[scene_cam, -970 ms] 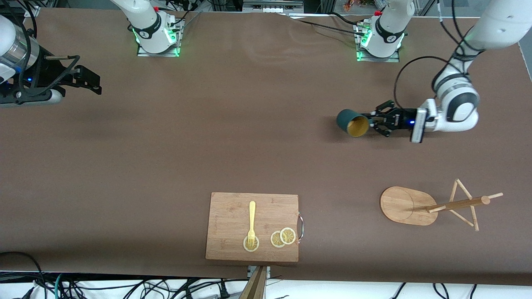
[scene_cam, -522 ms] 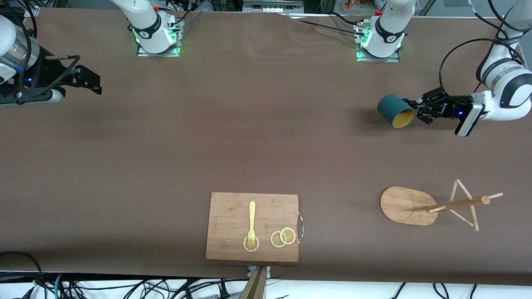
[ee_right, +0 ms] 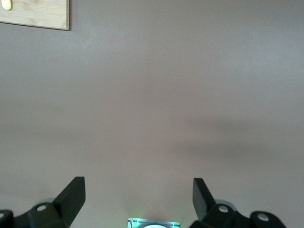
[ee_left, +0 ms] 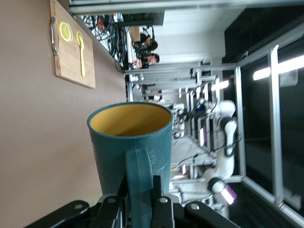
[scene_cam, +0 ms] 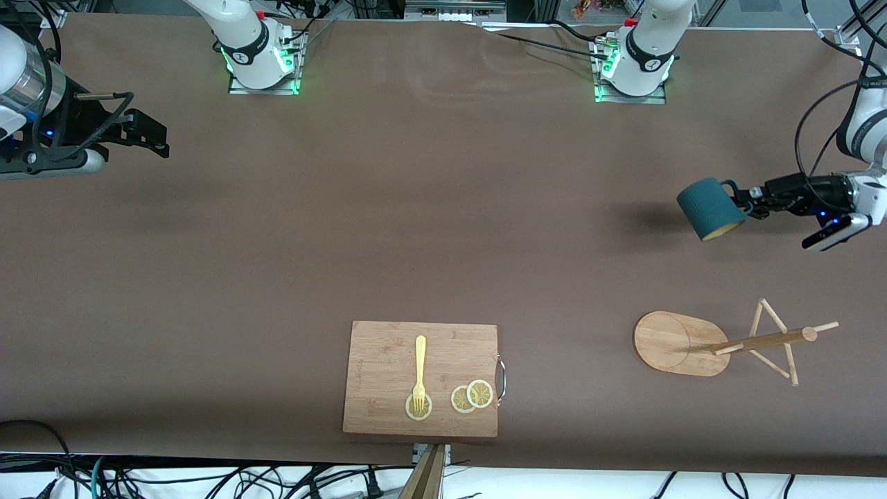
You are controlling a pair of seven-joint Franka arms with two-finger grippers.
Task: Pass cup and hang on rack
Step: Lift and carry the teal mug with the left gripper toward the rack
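Note:
Next, my left gripper releases the dark teal cup on the bamboo rack's pegs (scene_cam: 755,308) that point toward the arm bases.
The dark teal cup (scene_cam: 705,206) hangs in the air over the bare table at the left arm's end, tilted with its yellowish mouth facing down toward the front camera. My left gripper (scene_cam: 741,196) is shut on its loop handle (ee_left: 140,183). The left wrist view shows the cup (ee_left: 130,142) filling the middle, with the fingers (ee_left: 161,204) clamped on either side of the handle. The bamboo rack (scene_cam: 761,341) stands on its oval base (scene_cam: 665,343) at the left arm's end, near the table's front edge. My right gripper (scene_cam: 149,135) is open and empty and waits at the right arm's end; it also shows in the right wrist view (ee_right: 137,194).
A rectangular wooden cutting board (scene_cam: 384,360) lies at the middle of the front edge, with a yellow fork (scene_cam: 420,367) and lemon slices (scene_cam: 471,396) on it. It also shows in the left wrist view (ee_left: 71,52). The two arm bases (scene_cam: 260,55) stand along the back.
My left gripper has carried the cup toward the left arm's end of the table, and the cup's mouth has tilted further down. The right arm has not moved.

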